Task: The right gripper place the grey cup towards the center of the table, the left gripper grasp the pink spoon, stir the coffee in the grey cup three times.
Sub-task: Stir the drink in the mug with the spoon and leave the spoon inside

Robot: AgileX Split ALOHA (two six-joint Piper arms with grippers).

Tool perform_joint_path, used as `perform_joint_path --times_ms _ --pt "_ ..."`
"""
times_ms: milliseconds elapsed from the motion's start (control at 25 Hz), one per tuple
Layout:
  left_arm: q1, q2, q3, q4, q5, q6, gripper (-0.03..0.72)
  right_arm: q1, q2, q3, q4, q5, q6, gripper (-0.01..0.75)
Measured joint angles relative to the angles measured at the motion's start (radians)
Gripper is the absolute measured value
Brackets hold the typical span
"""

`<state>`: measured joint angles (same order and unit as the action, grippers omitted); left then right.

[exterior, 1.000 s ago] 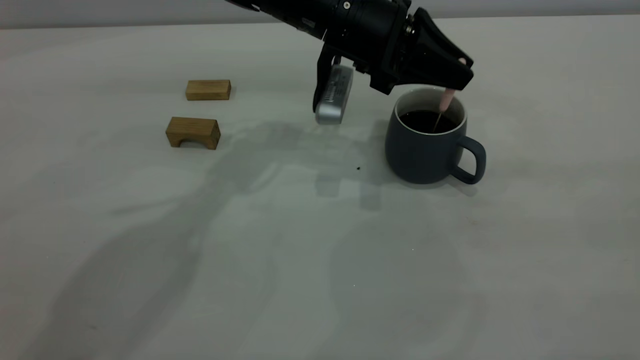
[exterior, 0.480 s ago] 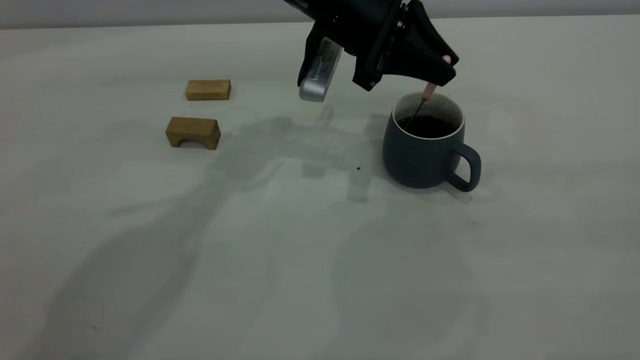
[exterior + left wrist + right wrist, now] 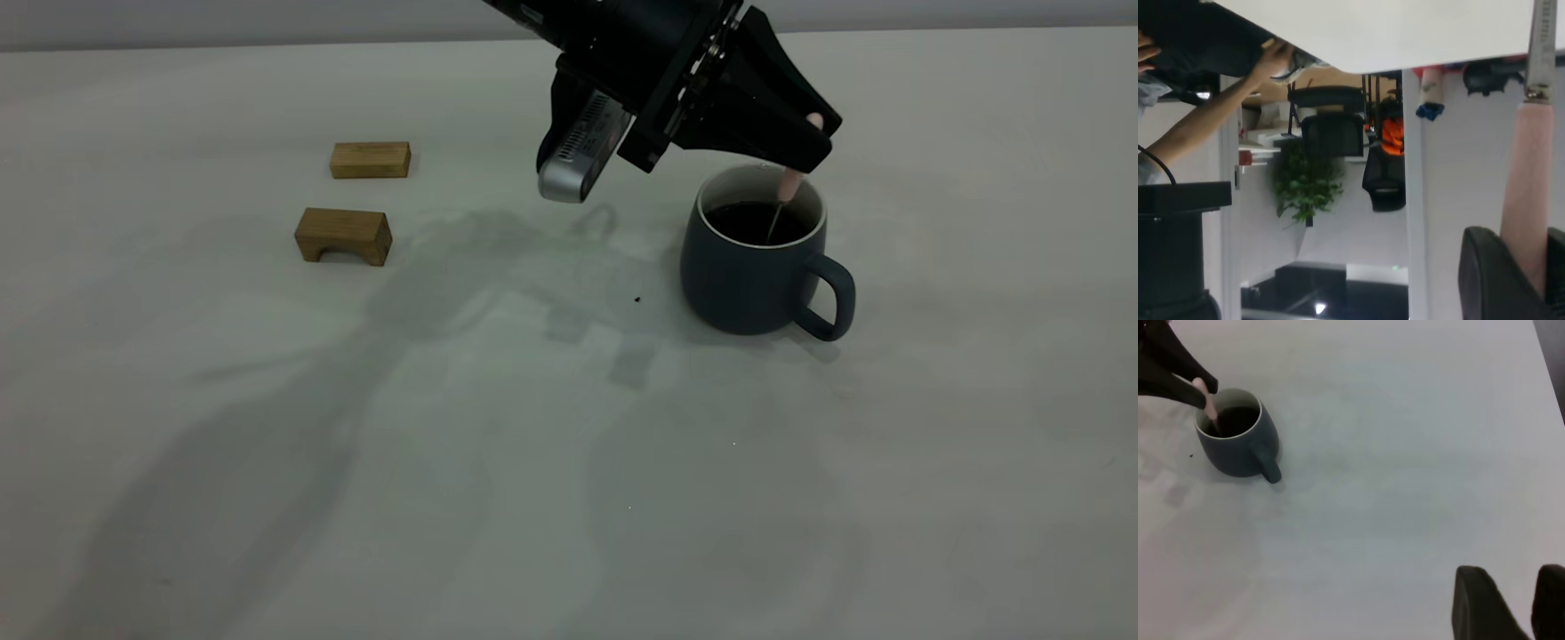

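Note:
Next, my left gripper lets go of the pink spoon in the coffee. The spoon will then rest there, leaning on the grey cup's rim (image 3: pixel 806 230) above the cup's handle.
The grey cup (image 3: pixel 745 271) stands on the table (image 3: pixel 533 462) right of centre, its handle toward the front right, with dark coffee (image 3: pixel 751 222) inside. My left gripper (image 3: pixel 811 135) hangs just over the rim, shut on the pink spoon (image 3: pixel 789 183). The spoon's thin neck dips into the coffee and its bowl is hidden. In the left wrist view the pink spoon (image 3: pixel 1531 193) is pinched between the black fingers (image 3: pixel 1488 273). The right wrist view shows the cup (image 3: pixel 1238 447) far off, and my right gripper (image 3: pixel 1519 587) shut over bare table.
Two tan wooden blocks lie at the back left, a flat one (image 3: pixel 370 160) and an arched one (image 3: pixel 343 236). A tiny dark speck (image 3: pixel 637 300) sits left of the cup. A person's arm (image 3: pixel 1211 113) shows beyond the table in the left wrist view.
The left gripper swung the spoon from the cup's right side to its left and back to the right. The cup shifted slightly a second ago, then stayed put.

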<state>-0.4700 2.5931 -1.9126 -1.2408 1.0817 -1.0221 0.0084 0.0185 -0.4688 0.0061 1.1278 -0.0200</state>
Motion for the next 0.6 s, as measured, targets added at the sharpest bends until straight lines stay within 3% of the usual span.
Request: perform_joint_path --times_ms 280,600 --pt "0.031 0.000 0.000 0.012 -0.097 -0.031 0.175 0.000 0.000 0.000 0.000 0.000 0.000 0.238" --pt "0.031 0.020 0.000 -0.049 -0.131 0.146 0.175 0.000 0.000 0.000 0.000 0.000 0.000 0.238"
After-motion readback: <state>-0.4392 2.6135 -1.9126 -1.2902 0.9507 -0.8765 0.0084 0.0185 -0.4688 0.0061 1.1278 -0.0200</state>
